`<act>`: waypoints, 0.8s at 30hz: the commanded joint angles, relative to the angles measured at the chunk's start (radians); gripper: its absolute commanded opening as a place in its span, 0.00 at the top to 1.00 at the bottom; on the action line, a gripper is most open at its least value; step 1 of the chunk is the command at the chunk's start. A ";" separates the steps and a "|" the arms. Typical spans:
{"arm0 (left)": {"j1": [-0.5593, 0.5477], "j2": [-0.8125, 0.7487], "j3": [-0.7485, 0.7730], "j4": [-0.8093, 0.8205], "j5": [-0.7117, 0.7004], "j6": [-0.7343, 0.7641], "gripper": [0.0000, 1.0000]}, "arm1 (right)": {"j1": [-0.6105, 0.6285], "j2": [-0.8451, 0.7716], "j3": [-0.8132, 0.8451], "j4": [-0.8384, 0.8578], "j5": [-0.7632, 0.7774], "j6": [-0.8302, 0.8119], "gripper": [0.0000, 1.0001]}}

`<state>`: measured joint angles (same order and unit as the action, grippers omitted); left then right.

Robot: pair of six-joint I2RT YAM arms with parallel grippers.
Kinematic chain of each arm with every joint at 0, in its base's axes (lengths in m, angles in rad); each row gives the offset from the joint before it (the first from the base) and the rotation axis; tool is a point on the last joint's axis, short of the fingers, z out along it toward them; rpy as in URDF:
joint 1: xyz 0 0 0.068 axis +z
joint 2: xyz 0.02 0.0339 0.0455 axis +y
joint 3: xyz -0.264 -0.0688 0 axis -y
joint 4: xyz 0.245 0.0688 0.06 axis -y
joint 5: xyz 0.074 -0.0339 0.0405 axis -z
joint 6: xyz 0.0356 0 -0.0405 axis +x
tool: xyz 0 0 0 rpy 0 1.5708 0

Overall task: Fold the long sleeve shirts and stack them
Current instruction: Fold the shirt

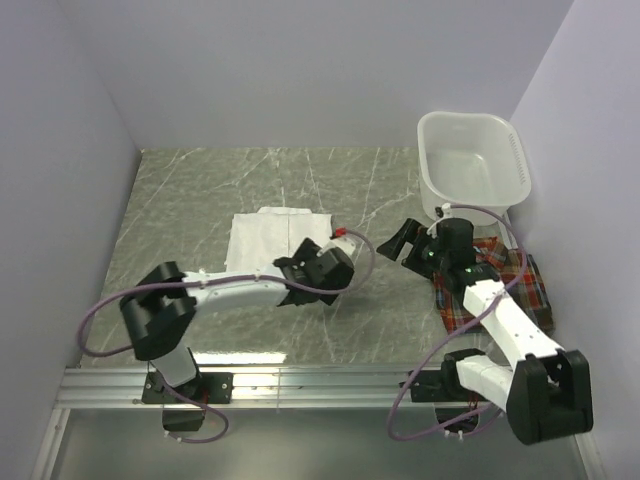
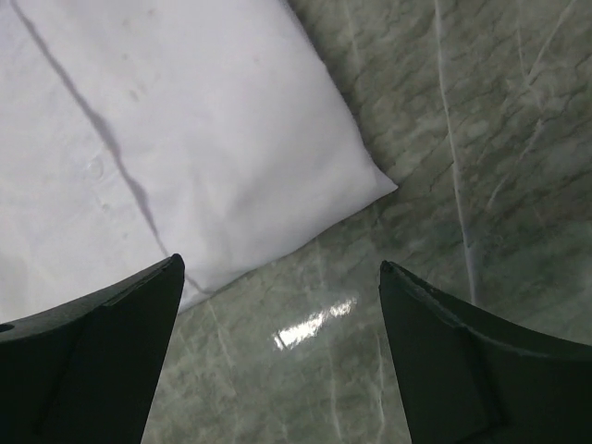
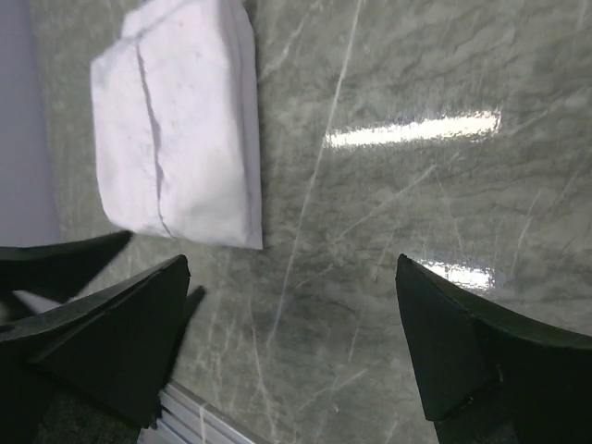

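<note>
Next, my right gripper goes to the white shirt's side edge (image 1: pixel 329 234) (image 3: pixel 248 116) facing the plaid shirt and closes there, around that side edge's middle.
A plain white long sleeve shirt (image 1: pixel 268 236) lies folded in a neat rectangle at the middle of the table. My left gripper (image 1: pixel 312 270) hovers over its near right corner. In the left wrist view the white shirt (image 2: pixel 185 139) fills the upper left, and the left gripper (image 2: pixel 280 264) stands open with only bare table between its fingers. The plaid long sleeve shirt (image 1: pixel 512 285) lies folded at the right, partly under the right arm. My right gripper (image 1: pixel 398 245) is open above bare table between the two shirts. The right wrist view shows the right gripper (image 3: pixel 292 262) empty and the white shirt (image 3: pixel 176 139) beyond.
A white plastic basin (image 1: pixel 505 135) stands at the back right, close to the wall. The marbled green table (image 1: pixel 200 190) is bounded by walls on the left, back and right. A metal rail (image 1: pixel 300 385) runs along the near edge.
</note>
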<state>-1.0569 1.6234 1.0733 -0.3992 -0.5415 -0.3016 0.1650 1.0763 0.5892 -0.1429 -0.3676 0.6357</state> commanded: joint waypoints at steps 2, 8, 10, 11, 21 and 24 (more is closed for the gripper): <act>-0.057 0.145 0.080 0.065 -0.110 0.108 0.09 | -0.031 -0.076 -0.020 0.029 -0.001 0.016 0.01; -0.091 0.279 0.135 0.086 -0.218 0.148 0.13 | -0.051 -0.095 -0.046 0.040 -0.024 0.027 0.02; -0.091 0.309 0.137 0.102 -0.241 0.154 0.16 | -0.058 -0.098 -0.057 0.049 -0.028 0.032 0.02; -0.091 0.319 0.140 0.105 -0.256 0.160 0.17 | -0.061 -0.099 -0.061 0.049 -0.028 0.035 0.02; -0.083 0.398 0.142 0.120 -0.278 0.139 0.59 | -0.091 -0.113 -0.084 0.068 -0.034 0.047 0.03; -0.077 0.354 0.139 0.106 -0.282 0.102 0.94 | -0.091 -0.085 -0.095 0.109 -0.063 0.074 0.03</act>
<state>-1.1454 2.0060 1.2156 -0.2741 -0.8173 -0.1642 0.0814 0.9840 0.5098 -0.1059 -0.3973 0.6834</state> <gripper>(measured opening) 0.131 0.972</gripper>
